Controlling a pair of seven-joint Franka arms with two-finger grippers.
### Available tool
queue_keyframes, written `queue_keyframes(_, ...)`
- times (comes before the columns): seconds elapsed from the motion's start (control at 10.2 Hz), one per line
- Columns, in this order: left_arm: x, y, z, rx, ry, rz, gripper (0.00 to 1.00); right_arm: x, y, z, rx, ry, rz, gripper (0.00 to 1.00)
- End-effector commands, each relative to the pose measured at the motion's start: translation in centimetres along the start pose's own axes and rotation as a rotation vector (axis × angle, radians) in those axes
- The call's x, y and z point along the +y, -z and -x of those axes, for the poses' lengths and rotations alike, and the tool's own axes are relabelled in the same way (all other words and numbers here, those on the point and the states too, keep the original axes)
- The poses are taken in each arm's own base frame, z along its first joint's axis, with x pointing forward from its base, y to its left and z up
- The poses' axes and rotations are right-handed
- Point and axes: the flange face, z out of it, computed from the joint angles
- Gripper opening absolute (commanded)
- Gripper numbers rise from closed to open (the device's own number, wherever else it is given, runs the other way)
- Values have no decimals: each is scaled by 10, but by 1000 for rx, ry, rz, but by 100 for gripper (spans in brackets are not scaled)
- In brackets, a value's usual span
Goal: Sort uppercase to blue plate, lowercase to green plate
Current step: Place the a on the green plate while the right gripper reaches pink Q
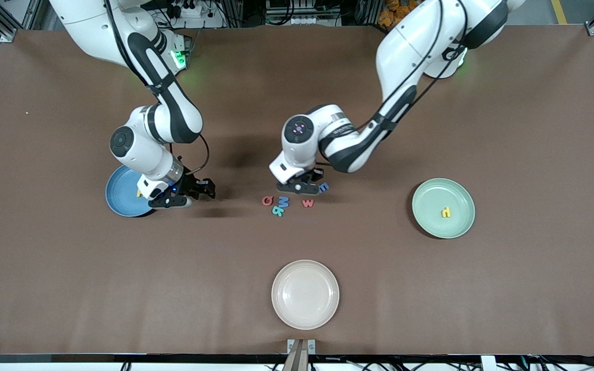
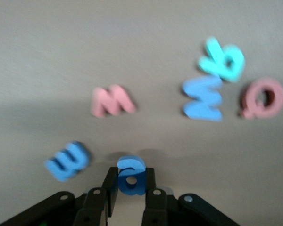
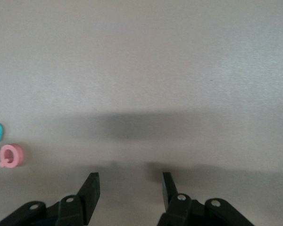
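Next, I release the rounded blue letter with my left gripper on the green plate (image 1: 441,202), just behind the yellow hooked letter.
My left gripper (image 1: 308,187) (image 2: 130,181) is shut on the rounded blue lowercase letter (image 2: 130,175), low over the table among the letters. Around it lie the red w (image 1: 308,203) (image 2: 112,100), the blue E-like letter (image 1: 323,186) (image 2: 67,161), the blue M (image 1: 282,201) (image 2: 203,98), the teal letter (image 1: 277,210) (image 2: 222,60) and the red Q (image 1: 267,200) (image 2: 262,98) (image 3: 11,156). My right gripper (image 1: 205,189) (image 3: 130,188) is open and empty, low beside the blue plate (image 1: 121,198), which holds the yellow H (image 1: 139,192). The green plate (image 1: 443,226) holds the yellow hooked letter (image 1: 446,212).
A cream plate (image 1: 305,294) sits near the table's front edge, nearer the front camera than the letters. Bare brown table lies between the letters and each plate.
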Motion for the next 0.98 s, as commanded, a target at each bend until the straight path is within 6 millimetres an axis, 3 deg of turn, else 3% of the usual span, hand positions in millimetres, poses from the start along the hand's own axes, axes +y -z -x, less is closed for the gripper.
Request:
queue_keyframes(0.0, -88, 45, -47, -76, 153, -58, 0, -51, -7, -3, 10, 8, -37, 62)
queue_keyframes(0.2, -180, 64, -83, -175, 203, -90, 0, -118, -23, 9, 29, 48, -58, 62)
queue_keyframes(0.29, -230, 71, -96, -236, 218, -95, 0, -139, -37, 15, 60, 46, -56, 62)
queue_keyframes(0.49, -312, 74, -110, -337, 221, -80, 0, -163, -71, 25, 86, 11, -53, 59)
queue_keyframes(0.59, -343, 71, -112, -376, 221, -79, 0, -163, -80, 23, 95, 15, -40, 58)
queue_keyframes(0.88, -414, 65, -116, -435, 208, -48, 0, -179, -71, 13, 155, 87, 0, 54)
